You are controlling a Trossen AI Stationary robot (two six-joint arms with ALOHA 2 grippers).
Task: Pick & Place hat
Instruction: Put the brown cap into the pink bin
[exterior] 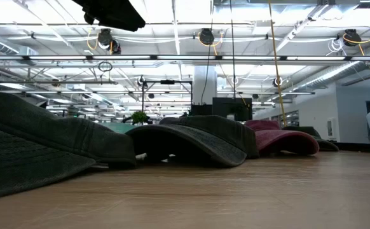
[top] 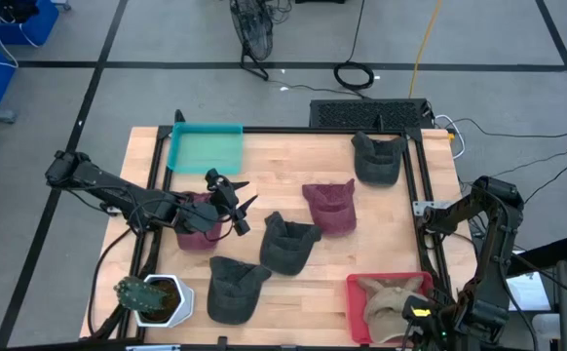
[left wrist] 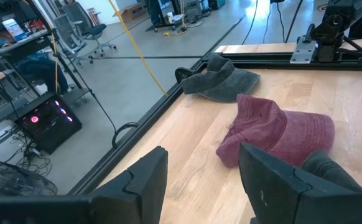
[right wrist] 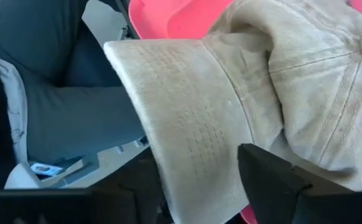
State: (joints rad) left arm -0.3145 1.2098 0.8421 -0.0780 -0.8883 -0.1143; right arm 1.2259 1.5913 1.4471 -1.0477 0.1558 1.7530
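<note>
Next, I leave the beige hat's brim, as it sticks out past the red tray's near edge, and take the hat's bunched top [right wrist: 318, 99] with my right gripper to settle it inside.
My left gripper [top: 237, 203] is open and empty, raised above the table's middle left; it shows at the top of the low view [exterior: 112, 13]. A maroon hat [top: 198, 226] lies under its arm, and a second maroon hat [top: 330, 207] [left wrist: 280, 130] lies ahead of it. Three dark hats [top: 379, 158] [top: 288, 244] [top: 237, 288] rest on the table. A beige hat [top: 386, 297] [right wrist: 280, 81] lies in the red tray [top: 357, 292]. My right gripper [right wrist: 199, 186] is open over that tray's near edge, with the beige hat's brim [right wrist: 187, 124] between its fingers. My right gripper has its open fingers [right wrist: 274, 180] on either side of the beige hat's brim [right wrist: 199, 162], at the brim's free edge. I cannot tell whether they touch it. The hat's crown rests in the red tray.
A teal tray [top: 206, 148] stands at the far left of the table. A potted plant [top: 157, 297] stands at the near left corner. Dark rails [top: 425, 195] run along the table's edges. Bare wood shows at the far middle [top: 293, 161].
</note>
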